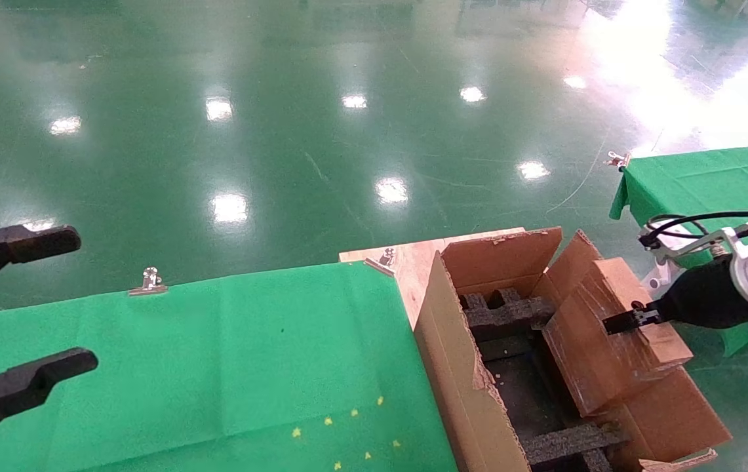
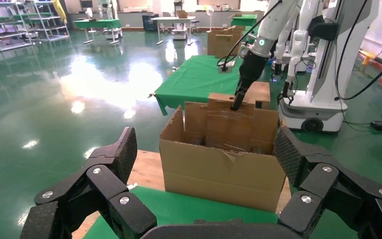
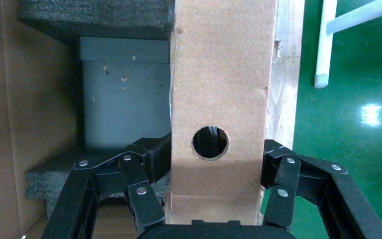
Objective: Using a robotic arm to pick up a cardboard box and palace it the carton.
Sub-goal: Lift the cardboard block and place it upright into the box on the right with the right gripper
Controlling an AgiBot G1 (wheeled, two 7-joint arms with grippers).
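Note:
My right gripper will release the cardboard box between the black foam inserts, up against the carton's side (image 1: 564, 377) that is under my right gripper.
My right gripper (image 1: 624, 321) is shut on the cardboard box (image 1: 593, 367), a small flat brown box with glossy tape on its side. The box hangs tilted over the right half of the carton (image 1: 452, 367), its lower end below the torn flaps. In the right wrist view the fingers (image 3: 149, 164) press both sides of the box (image 3: 221, 74) near its round hole. Black foam inserts (image 1: 508, 311) lie inside the carton. My left gripper (image 1: 62, 301) is parked open and empty over the green table at far left. From its wrist view the carton (image 2: 219, 174) and held box (image 2: 231, 124) show.
A green-clothed table (image 1: 249, 354) lies left of the carton, with a metal clip (image 1: 149, 282) on its far edge. The carton stands on a wooden board (image 1: 413, 262). A second green table (image 1: 708, 177) stands at the right. Glossy green floor lies beyond.

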